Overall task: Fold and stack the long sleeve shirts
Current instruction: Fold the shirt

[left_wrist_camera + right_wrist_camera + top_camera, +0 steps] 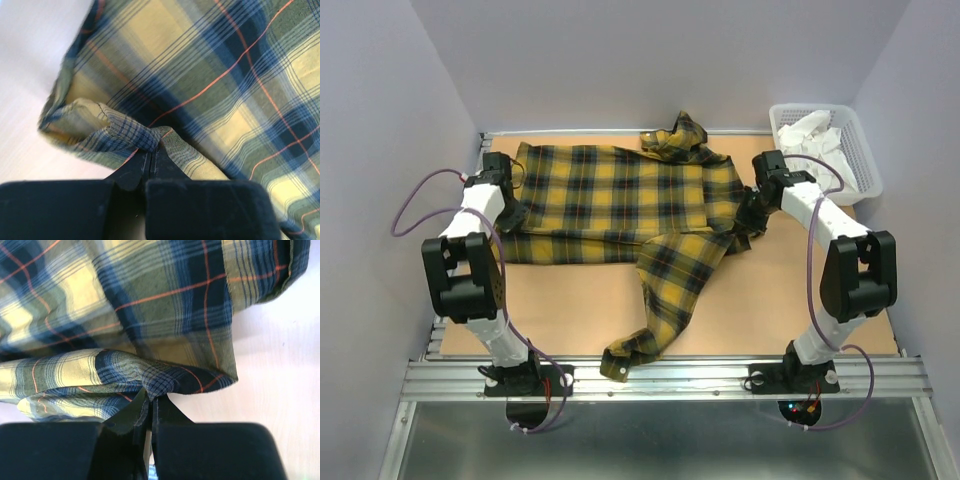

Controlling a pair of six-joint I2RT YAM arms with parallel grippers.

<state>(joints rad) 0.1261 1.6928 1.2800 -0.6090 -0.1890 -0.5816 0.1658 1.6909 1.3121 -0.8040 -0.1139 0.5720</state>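
The robot's left gripper should release the pinched fold on the plaid shirt's spread body [539, 212], just in from the shirt's side edge. The fold is now at the shirt's edge.
One long sleeve shirt [620, 195], yellow and dark plaid, lies spread across the back half of the table. One sleeve [682, 135] is bunched at the far edge, and the other sleeve [660, 310] trails toward the near edge. At the shirt's left edge, my left gripper [513, 210] is shut on a pinched fold of the cloth [150, 135], as the left wrist view shows at the jaw tips [151, 150]. My right gripper [752, 212] is at the shirt's right edge. It is likewise shut on a pinch of plaid cloth [165, 377] at its tips [150, 396].
A white slatted basket [855, 150] holding white cloths [810, 135] stands at the back right corner. Bare tan tabletop [770, 300] shows in front of the shirt on both sides of the trailing sleeve. Lilac walls close in the left, back and right.
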